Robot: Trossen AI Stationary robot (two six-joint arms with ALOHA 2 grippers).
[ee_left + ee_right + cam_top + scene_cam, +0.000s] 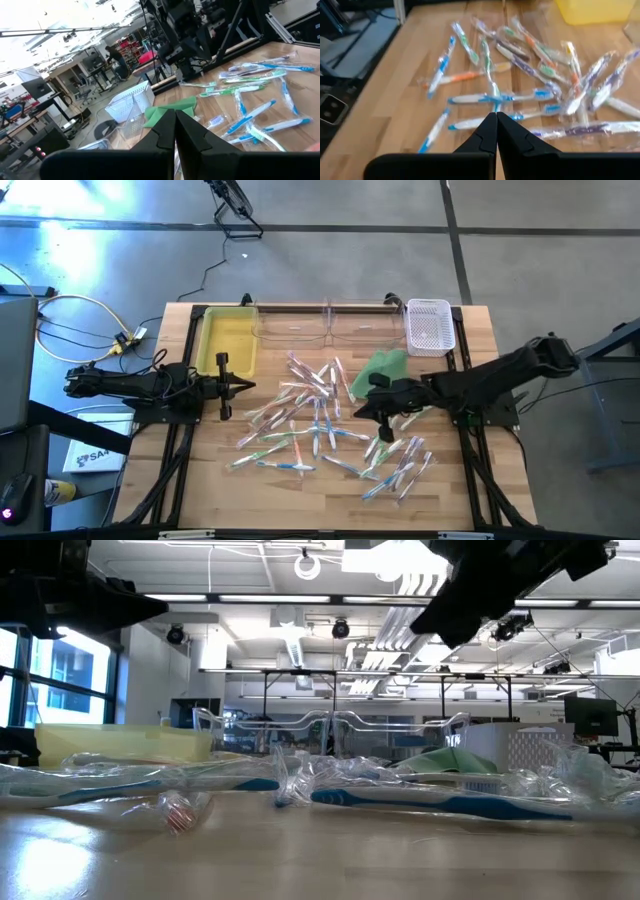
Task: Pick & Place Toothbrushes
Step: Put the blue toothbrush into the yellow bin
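Note:
My right gripper is to close next on the toothbrush's thin white neck (358, 436), on the blue-handled toothbrush that points toward it from the two parallel ones.
Many wrapped toothbrushes (310, 420) lie scattered flat on the wooden table's middle, whitish with blue, green, orange and purple parts; they also show in the right wrist view (520, 75), the left wrist view (255, 95) and the low view (440, 802). My left gripper (247, 387) hangs shut and empty at the pile's left edge, beside the yellow bin. My right gripper (360, 412) hovers shut and empty above the pile's right side, in front of the green cloth (378, 370). Its fingers (496, 131) point down toward blue-handled toothbrushes.
A yellow bin (227, 343), two clear bins (328, 328) and a white mesh basket (430, 326) stand in a row along the far edge. The green cloth lies bunched up near the basket. Bare wood shows along the near edge (320, 505).

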